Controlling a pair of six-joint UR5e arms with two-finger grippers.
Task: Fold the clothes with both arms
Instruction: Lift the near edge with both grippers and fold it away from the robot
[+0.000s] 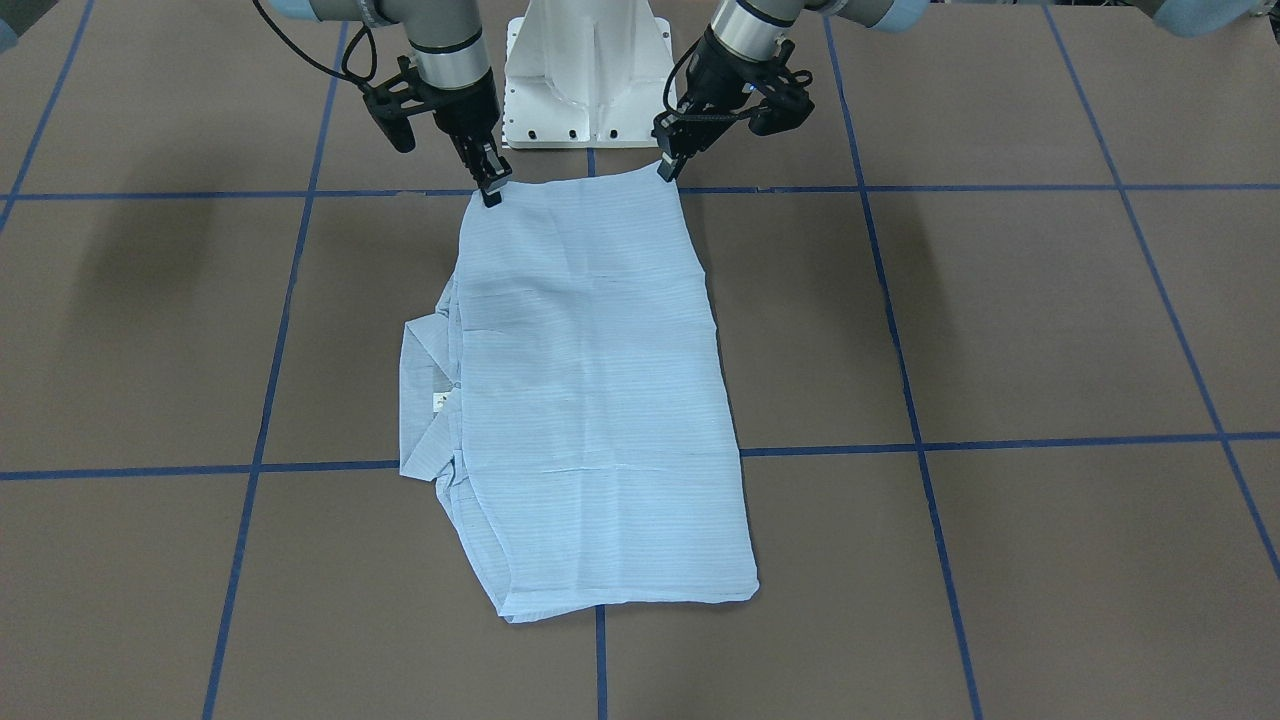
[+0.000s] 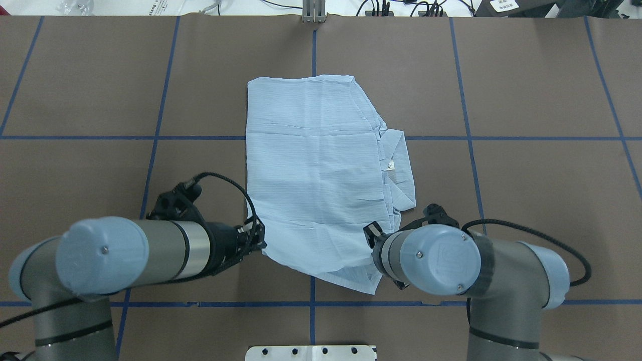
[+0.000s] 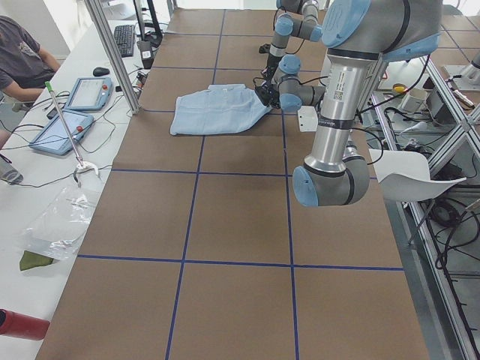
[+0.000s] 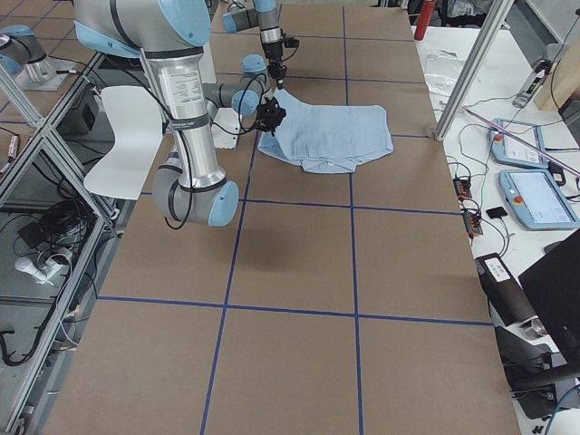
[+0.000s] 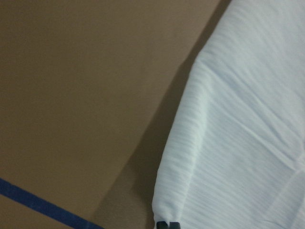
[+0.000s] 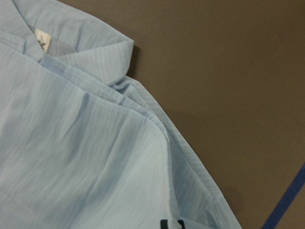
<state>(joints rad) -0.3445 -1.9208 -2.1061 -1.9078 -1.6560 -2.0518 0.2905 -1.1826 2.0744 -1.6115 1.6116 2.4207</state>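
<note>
My right gripper will let go of the raised edge's corner on the shirt's far corner (image 1: 523,593), along the side with the collar.
The pale-blue striped shirt (image 1: 590,400) lies folded into a long panel on the brown table, its collar and neck tag (image 1: 438,402) poking out on one side. Its edge nearest the robot base is raised off the table. My left gripper (image 1: 668,170) is shut on one corner of that edge, my right gripper (image 1: 490,190) on the other. In the overhead view the shirt (image 2: 316,165) runs away from the arms; the left gripper (image 2: 257,236) pinches its near corner and the right wrist hides the right fingers. Each wrist view shows fabric pinched at its bottom edge (image 5: 167,223) (image 6: 171,223).
The white pedestal base (image 1: 590,80) stands just behind the held edge. Blue tape lines (image 1: 1000,440) grid the table. In the left side view a seated person (image 3: 22,60), tablets (image 3: 86,94) and a metal post (image 3: 112,56) line the far edge.
</note>
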